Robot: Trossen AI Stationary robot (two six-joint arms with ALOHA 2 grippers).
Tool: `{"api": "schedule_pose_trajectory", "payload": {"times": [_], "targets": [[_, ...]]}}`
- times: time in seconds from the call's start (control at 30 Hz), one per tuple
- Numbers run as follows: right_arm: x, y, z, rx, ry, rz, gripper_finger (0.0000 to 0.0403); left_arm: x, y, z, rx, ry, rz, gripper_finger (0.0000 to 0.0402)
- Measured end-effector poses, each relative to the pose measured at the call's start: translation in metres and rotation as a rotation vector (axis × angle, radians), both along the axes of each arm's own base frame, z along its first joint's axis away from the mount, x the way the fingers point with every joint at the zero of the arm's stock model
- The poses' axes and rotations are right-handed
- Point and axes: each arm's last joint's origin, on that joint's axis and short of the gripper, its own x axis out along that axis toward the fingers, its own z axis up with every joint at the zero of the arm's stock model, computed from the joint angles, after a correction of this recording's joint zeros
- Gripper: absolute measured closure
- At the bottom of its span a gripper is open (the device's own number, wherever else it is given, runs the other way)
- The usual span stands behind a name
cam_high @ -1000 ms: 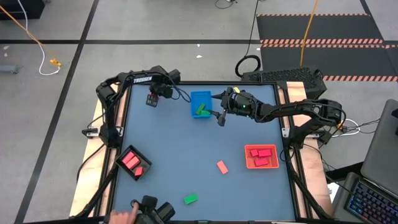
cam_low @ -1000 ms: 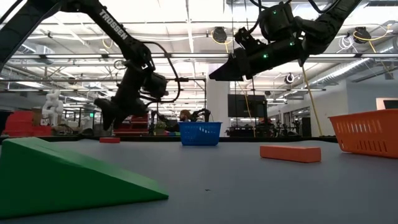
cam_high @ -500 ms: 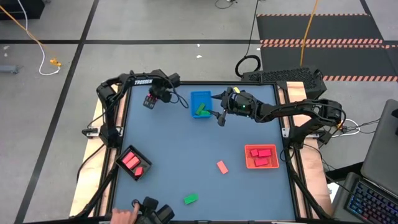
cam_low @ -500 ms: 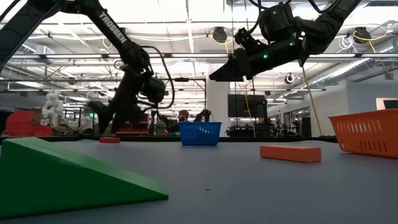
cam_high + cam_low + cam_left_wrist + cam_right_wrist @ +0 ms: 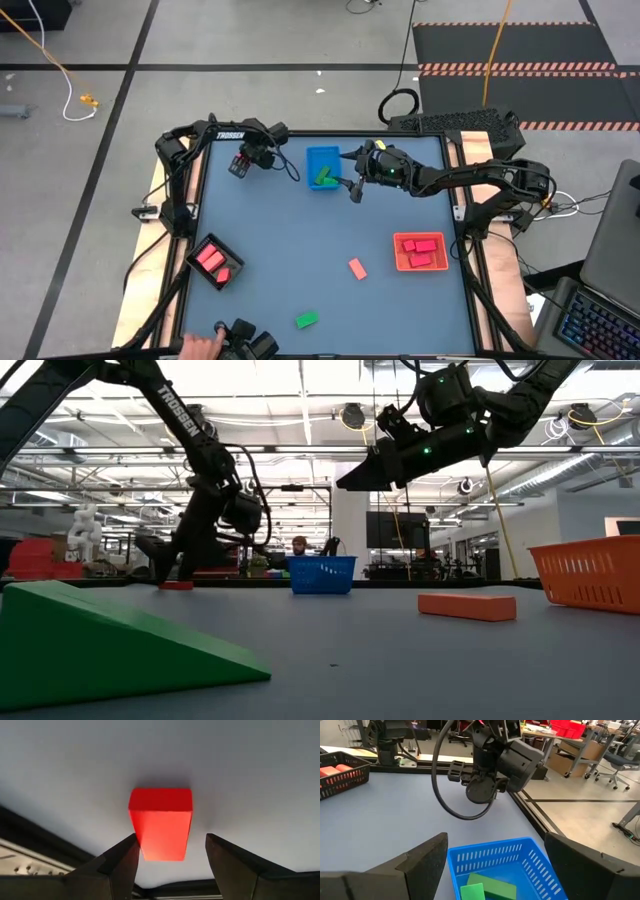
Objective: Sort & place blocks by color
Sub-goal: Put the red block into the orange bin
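Observation:
The red block should next be taken by its loose end by my right gripper from my left gripper, over the blue tray's near edge (image 5: 323,184).
A small red block (image 5: 161,822) lies flat on the table near its far left corner, and it also shows in the low view as the red block (image 5: 176,585). My left gripper (image 5: 172,842) is open and low over it, one finger on either side; from above the left gripper (image 5: 238,166) covers the block. My right gripper (image 5: 495,840) is open and hangs in the air over the blue tray (image 5: 520,851), which holds green blocks (image 5: 487,890). A salmon block (image 5: 357,267) and a green block (image 5: 306,320) lie loose on the table. My left gripper comes at the red block from above, pointing down, with one finger (image 5: 125,857) right against the block's long side (image 5: 137,837) and the other standing clear. Whether that near finger touches the block, I cannot tell. The block lies flat on the table.
The red tray (image 5: 421,252) with red blocks sits at the right, the black tray (image 5: 216,262) with pink blocks at the near left. A person's hand (image 5: 205,345) shows at the near edge. A green wedge (image 5: 110,645) fills the low view's foreground.
My left gripper has moved toward the table's far left corner and come down, ending with its fingers around the red block. The right arm has kept still.

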Motion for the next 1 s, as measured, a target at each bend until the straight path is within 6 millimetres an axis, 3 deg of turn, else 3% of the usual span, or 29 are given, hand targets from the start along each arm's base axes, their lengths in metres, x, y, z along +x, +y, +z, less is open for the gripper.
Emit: {"api": "schedule_pose_trajectory", "payload": {"times": [0.2,0.4,0.6,0.83,1.0], "targets": [[0.000,0.000,0.000,-0.001,0.000,0.000,0.0078,0.000,-0.004,-0.007,-0.011,-0.007,-0.038,0.0183],[0.000,0.000,0.000,-0.016,0.005,0.004,0.0078,0.005,-0.011,-0.008,0.024,0.015,-0.062,0.0269],[0.000,-0.001,0.000,-0.029,0.010,0.004,0.0078,0.008,-0.018,-0.003,0.146,0.093,-0.032,0.0274],[-0.001,-0.003,0.000,-0.030,0.010,-0.004,0.0078,0.015,-0.038,0.027,0.257,-0.018,0.043,0.0274],[-0.001,-0.003,0.000,-0.021,0.007,-0.006,0.0078,0.022,-0.058,0.063,0.264,-0.323,0.201,0.0274]]}}
